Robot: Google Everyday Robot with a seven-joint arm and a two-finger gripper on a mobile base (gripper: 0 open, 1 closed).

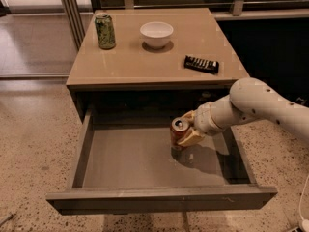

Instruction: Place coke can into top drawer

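The robot's gripper needs to let go of the coke can, now upright inside the open top drawer, on the drawer's grey bottom (179,143), a bit closer to the tan-topped cabinet.
The coke can (177,131) is a small red-orange can with a silver top. It stands upright inside the open top drawer (130,163), right of its middle, at or just above the grey floor. My gripper (186,131) reaches in from the right on a white arm and is shut on the can, its tan fingers (191,138) wrapped around the can's right side. The drawer is pulled far out from the tan-topped cabinet (145,66).
On the cabinet top stand a green patterned can (105,31) at the back left, a white bowl (156,34) in the middle, and a black snack bar (201,64) to the right. Speckled floor surrounds the cabinet. A metal post (72,11) stands behind on the left.
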